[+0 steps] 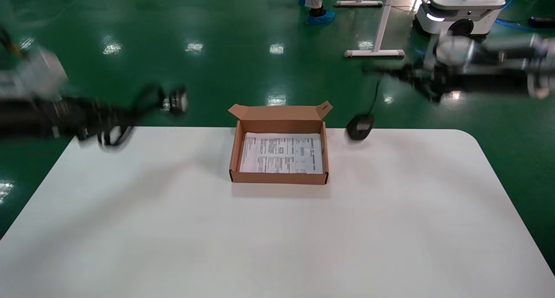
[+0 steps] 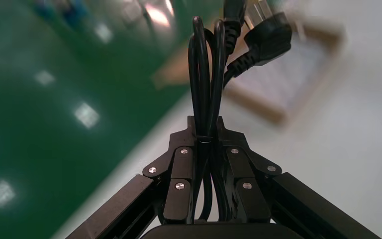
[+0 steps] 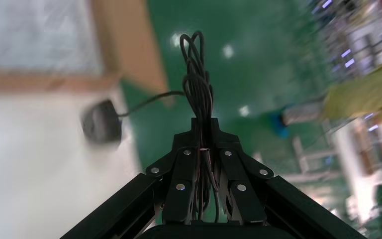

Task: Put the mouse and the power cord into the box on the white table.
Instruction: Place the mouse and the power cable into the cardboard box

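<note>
My right gripper is going to let go of the mouse in the box, on the sheet's near corner (image 1: pixel 259 159) towards my left gripper.
The brown box (image 1: pixel 279 178) lies open at the far middle of the white table (image 1: pixel 277 237), with a printed sheet on its bottom. Left of it, over the table's far left corner, my left gripper (image 1: pixel 128 116) is shut on the bundled black power cord (image 2: pixel 205 74); its plug (image 2: pixel 268 37) sticks out towards the box (image 2: pixel 288 94). Beyond the table's far right, my right gripper (image 1: pixel 390 72) is shut on the mouse's thin coiled cable (image 3: pixel 197 74). The black mouse (image 1: pixel 360 126) dangles from that cable just right of the box, at the table's far edge.
Green floor lies beyond the table. A white stand (image 1: pixel 375 50), another robot's base (image 1: pixel 459 11) and a person's blue-covered feet (image 1: pixel 321 16) are far behind. Both arms are blurred by motion.
</note>
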Controlling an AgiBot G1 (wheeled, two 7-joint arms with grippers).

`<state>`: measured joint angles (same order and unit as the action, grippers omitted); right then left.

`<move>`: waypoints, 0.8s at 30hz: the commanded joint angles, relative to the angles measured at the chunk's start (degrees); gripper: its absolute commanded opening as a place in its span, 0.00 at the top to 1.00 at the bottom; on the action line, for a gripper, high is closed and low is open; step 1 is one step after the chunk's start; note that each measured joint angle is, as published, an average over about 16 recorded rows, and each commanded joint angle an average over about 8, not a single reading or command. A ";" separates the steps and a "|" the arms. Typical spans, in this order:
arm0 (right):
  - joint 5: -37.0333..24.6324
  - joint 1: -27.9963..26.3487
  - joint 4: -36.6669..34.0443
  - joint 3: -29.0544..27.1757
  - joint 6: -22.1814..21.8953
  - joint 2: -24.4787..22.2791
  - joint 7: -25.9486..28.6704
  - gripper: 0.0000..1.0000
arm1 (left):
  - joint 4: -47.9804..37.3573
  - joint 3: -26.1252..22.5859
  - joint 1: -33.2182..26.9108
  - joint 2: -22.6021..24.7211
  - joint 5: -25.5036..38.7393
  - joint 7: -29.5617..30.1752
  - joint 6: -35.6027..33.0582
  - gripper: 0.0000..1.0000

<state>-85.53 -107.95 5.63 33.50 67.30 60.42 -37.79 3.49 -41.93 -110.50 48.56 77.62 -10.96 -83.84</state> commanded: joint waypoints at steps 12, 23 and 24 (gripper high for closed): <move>3.47 -0.23 0.83 -2.17 -1.34 7.33 0.27 1.00 | 6.80 2.17 -7.22 4.39 -3.02 9.77 4.14 1.00; 3.90 1.99 -1.54 -2.40 -3.98 11.15 0.33 1.00 | 17.51 0.76 -5.80 3.28 -1.11 18.44 5.66 1.00; 3.91 2.23 -1.59 -2.40 -3.99 11.55 0.00 1.00 | 18.78 0.74 -5.37 2.99 -1.12 19.42 5.87 1.00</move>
<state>-81.66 -105.53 4.19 31.15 63.69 72.08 -38.22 22.85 -41.15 -115.65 51.42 76.50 8.56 -77.57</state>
